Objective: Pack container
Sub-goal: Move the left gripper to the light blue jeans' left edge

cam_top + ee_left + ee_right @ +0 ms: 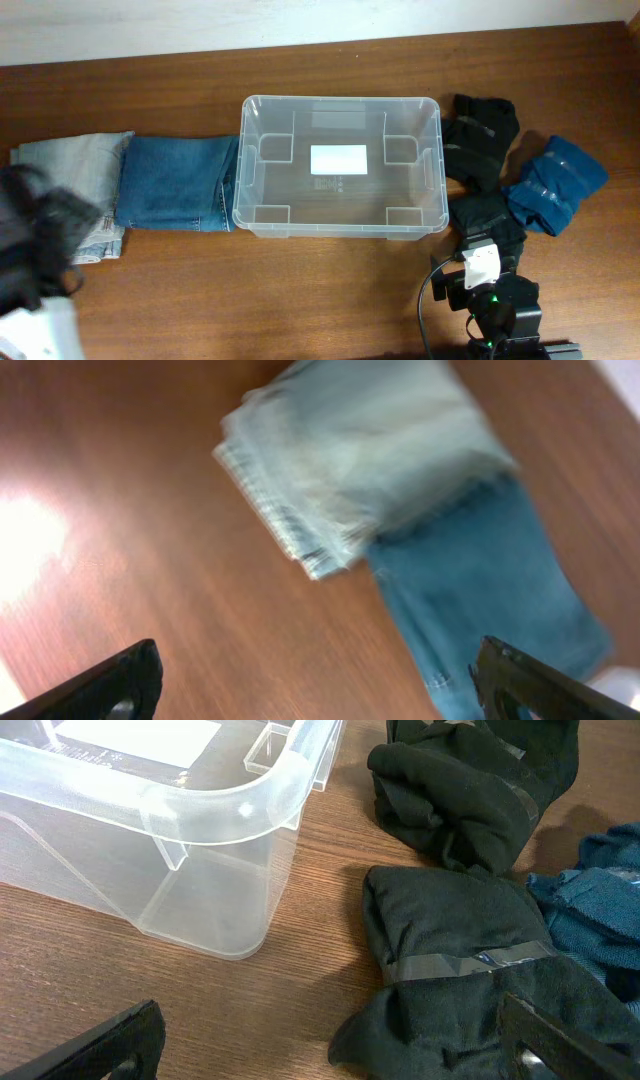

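Observation:
My left gripper goes to the folded light jeans next. Then it should take hold of the middle of their near edge [80,254] [268,514].
The container [243,190] is a clear plastic tub with a white label on its base. It stands empty mid-table, and its near corner shows in the right wrist view [215,815]. My left gripper [320,675] is open and empty above bare wood. It is near folded light jeans [360,450] and dark blue jeans [490,580]. In the overhead view the left arm [45,235] is a dark blur over the light jeans' edge. My right gripper [330,1040] is open and empty, low over a folded black garment [450,920] right of the tub.
Light jeans [75,165] and dark blue jeans [180,182] lie left of the tub. A second black garment [482,128] and a blue garment [555,182] lie to its right. The right arm's base [495,305] is at the front edge.

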